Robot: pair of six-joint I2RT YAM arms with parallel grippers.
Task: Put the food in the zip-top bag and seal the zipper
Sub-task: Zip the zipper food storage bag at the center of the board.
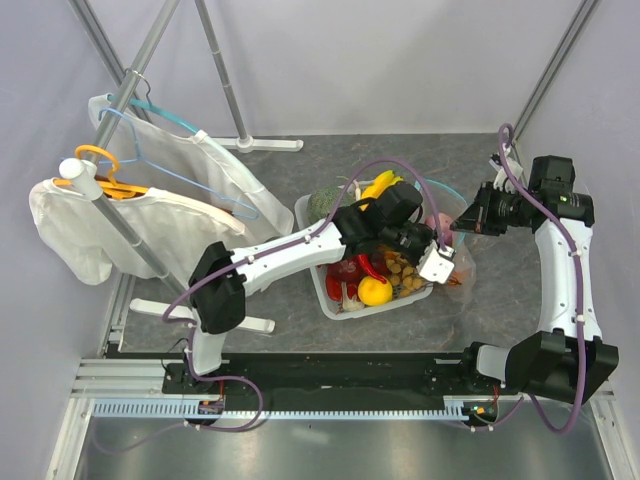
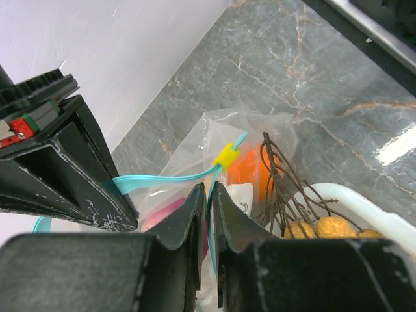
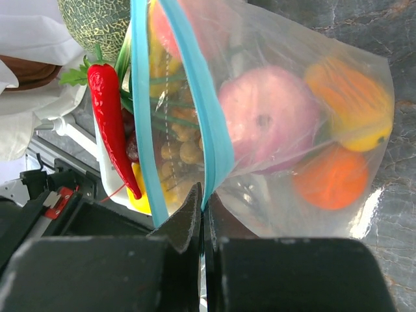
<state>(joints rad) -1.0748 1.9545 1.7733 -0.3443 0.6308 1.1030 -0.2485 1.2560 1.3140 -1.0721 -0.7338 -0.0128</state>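
Note:
The robot's right gripper holds the teal piece of the bag's opening, so it should pinch the zipper's loose end [image 2: 241, 139] past the yellow slider before the left gripper takes the slider.
The clear zip-top bag [image 3: 292, 195] hangs between both grippers, its mouth partly apart. Inside it lies food: a pink fruit [image 3: 266, 117], a round orange [image 3: 331, 179] and a yellow-orange piece [image 3: 351, 104]. My right gripper [image 3: 203, 195] is shut on the teal zipper [image 3: 211, 123] strip. My left gripper [image 2: 211, 195] has its jaws pinched on the same teal zipper [image 2: 162, 179], just below the yellow slider [image 2: 227, 155]. From above, the left gripper [image 1: 432, 245] and right gripper [image 1: 462, 222] meet at the bag [image 1: 465, 270], to the right of the tray.
A white tray [image 1: 318, 283] holds more toy food: a lemon [image 1: 375, 290], a red chili [image 3: 110, 110], a melon [image 3: 97, 23] and a twig of yellow-brown balls [image 2: 318, 227]. A rack with white garments [image 1: 90, 225] and a light-blue hanger [image 1: 170, 125] stands at the left.

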